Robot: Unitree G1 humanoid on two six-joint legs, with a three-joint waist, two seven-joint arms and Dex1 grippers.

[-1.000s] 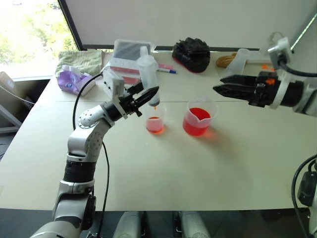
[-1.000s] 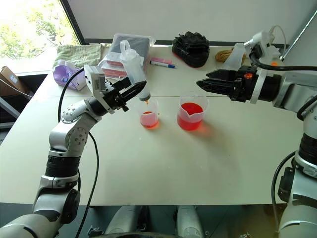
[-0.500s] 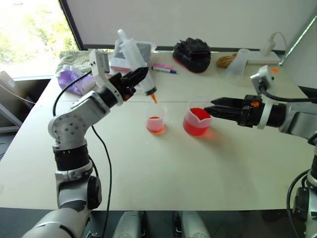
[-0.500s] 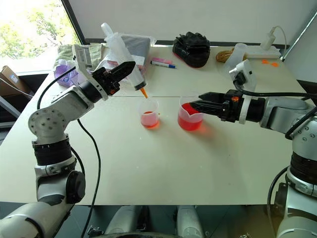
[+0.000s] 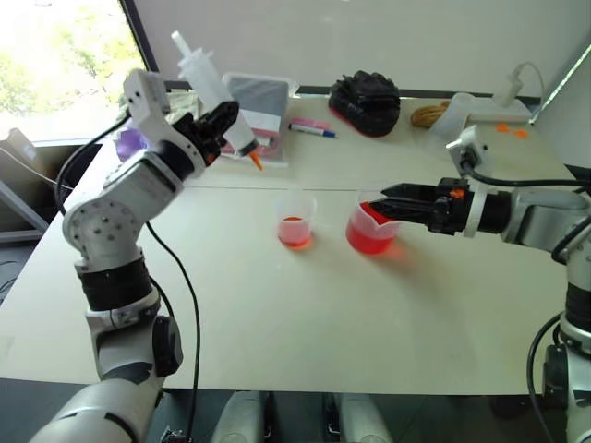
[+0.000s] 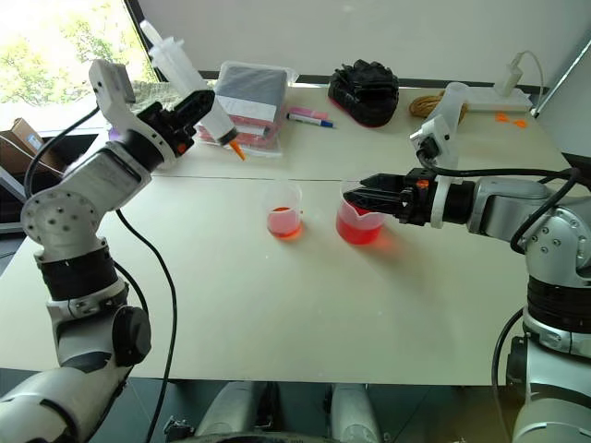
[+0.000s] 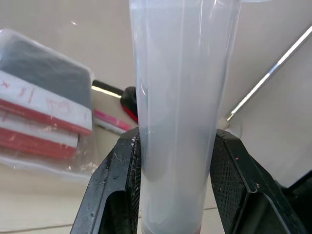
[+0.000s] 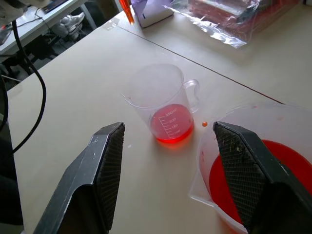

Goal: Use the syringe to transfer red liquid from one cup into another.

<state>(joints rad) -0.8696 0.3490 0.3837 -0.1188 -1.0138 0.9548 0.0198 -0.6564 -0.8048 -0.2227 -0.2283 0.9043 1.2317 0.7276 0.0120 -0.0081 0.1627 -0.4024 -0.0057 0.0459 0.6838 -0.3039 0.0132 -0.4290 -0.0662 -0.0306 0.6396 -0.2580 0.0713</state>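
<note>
The syringe will leave my left gripper on the table (image 5: 247, 241) beside the smaller cup, on that cup's side away from the beaker.
My left gripper (image 5: 220, 118) is shut on the barrel of the syringe (image 5: 212, 88), held high over the table's far left part, well back and left of both cups. The syringe is tilted, white plunger up and orange tip (image 5: 254, 162) down; the left wrist view has its clear barrel (image 7: 178, 97) between the fingers (image 7: 114, 195). The smaller cup (image 5: 295, 220) holds a thin layer of red liquid (image 8: 173, 129). To its right stands the spouted beaker (image 5: 371, 231) with deep red liquid. My right gripper (image 5: 377, 196) is open, level, with its tips at the beaker's rim.
At the back lie a plastic-wrapped stack (image 5: 257, 103), a marker pen (image 5: 312, 129), a black glove (image 5: 365, 95), a rope coil (image 5: 425, 114), a clear jug (image 5: 459, 113) and a power strip (image 5: 506, 103). A red drop (image 8: 204, 124) sits between the cups.
My left arm has lifted the syringe up and to the left, away from above the smaller cup. The right gripper has sunk and come left to the beaker's rim, still open.
</note>
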